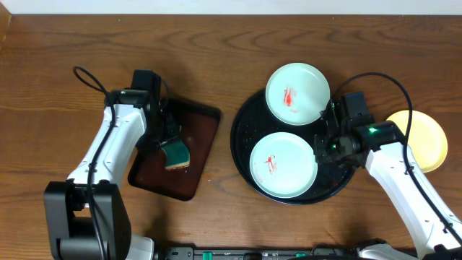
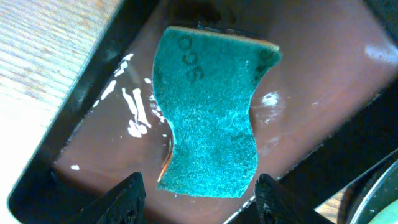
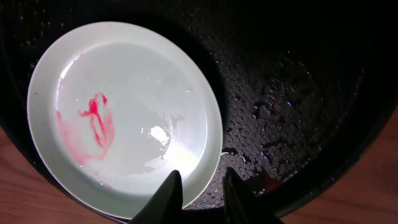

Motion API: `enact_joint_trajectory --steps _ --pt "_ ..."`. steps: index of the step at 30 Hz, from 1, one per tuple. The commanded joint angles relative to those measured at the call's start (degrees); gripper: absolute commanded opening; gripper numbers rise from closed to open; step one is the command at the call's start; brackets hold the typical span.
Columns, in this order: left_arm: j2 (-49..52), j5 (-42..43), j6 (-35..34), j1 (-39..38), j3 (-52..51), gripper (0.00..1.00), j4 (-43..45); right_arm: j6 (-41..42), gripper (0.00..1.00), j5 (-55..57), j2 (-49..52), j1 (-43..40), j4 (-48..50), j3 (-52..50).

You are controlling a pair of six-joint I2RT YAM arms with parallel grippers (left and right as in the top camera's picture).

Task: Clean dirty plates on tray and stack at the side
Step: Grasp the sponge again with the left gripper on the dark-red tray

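Observation:
The left gripper's fingers hang high over the near end of the green sponge, so the robot should reach lower and further along to pinch the sponge around its narrow middle (image 2: 210, 124).
The black round tray (image 1: 242, 137) holds two mint-white plates, each with a red smear. One plate (image 1: 302, 83) leans over the tray's far rim. The nearer plate (image 1: 285, 177) lies flat and takes up the left half of the right wrist view (image 3: 143, 93). My right gripper (image 1: 320, 153) is at its right rim (image 3: 200, 186), one finger inside the rim and one outside over the wet tray (image 3: 292, 74), partly open above it. A pale yellow plate (image 1: 422, 137) lies on the bare table at the right. My left gripper (image 1: 170, 141) is open.
A green sponge (image 1: 175, 153) lies on a wet rectangular maroon tray (image 1: 202, 123) to the left of the black tray. In the left wrist view the open fingers (image 2: 200, 186) hang just over the sponge's (image 2: 211, 112) near end, above the maroon tray (image 2: 311, 74).

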Motion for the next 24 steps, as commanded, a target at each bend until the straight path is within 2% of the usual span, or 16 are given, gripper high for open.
enact_joint_trajectory --steps 1,5,9,11,13,19,20,22,24 --pt "0.3 0.8 -3.6 -0.4 -4.8 0.59 1.7 -0.2 0.22 0.0 0.0 0.4 0.0 0.2" --pt "0.3 2.3 -4.5 -0.5 -11.2 0.58 8.2 -0.2 0.23 0.0 0.0 0.4 0.4 0.2" --pt "0.3 2.9 -4.5 -0.5 -17.0 0.45 15.7 -0.2 0.23 0.0 0.0 0.4 0.4 0.2" --pt "0.3 2.8 -4.3 -0.5 -19.1 0.31 18.9 -0.2 0.23 0.0 0.0 0.4 0.4 0.2" --pt "0.3 2.8 -4.0 -0.5 -20.0 0.08 20.1 -0.2 0.22 0.0 0.0 0.4 0.4 0.2" --pt "-0.1 2.9 -3.8 -0.4 -16.5 0.1 16.6 -0.2 0.22 0.0 0.0 0.4 0.2 0.2" --pt "-0.4 2.9 -3.8 -0.4 -15.0 0.17 15.0 -0.2 0.22 0.0 0.0 0.4 0.0 0.2" --pt "-1.0 2.9 -3.8 -0.4 -12.0 0.39 11.9 -0.2 0.22 0.0 0.0 0.4 -0.2 0.2" --pt "-1.6 2.8 -3.4 -0.4 -9.0 0.5 9.0 -0.2 0.22 0.0 0.0 0.4 -0.3 0.2"
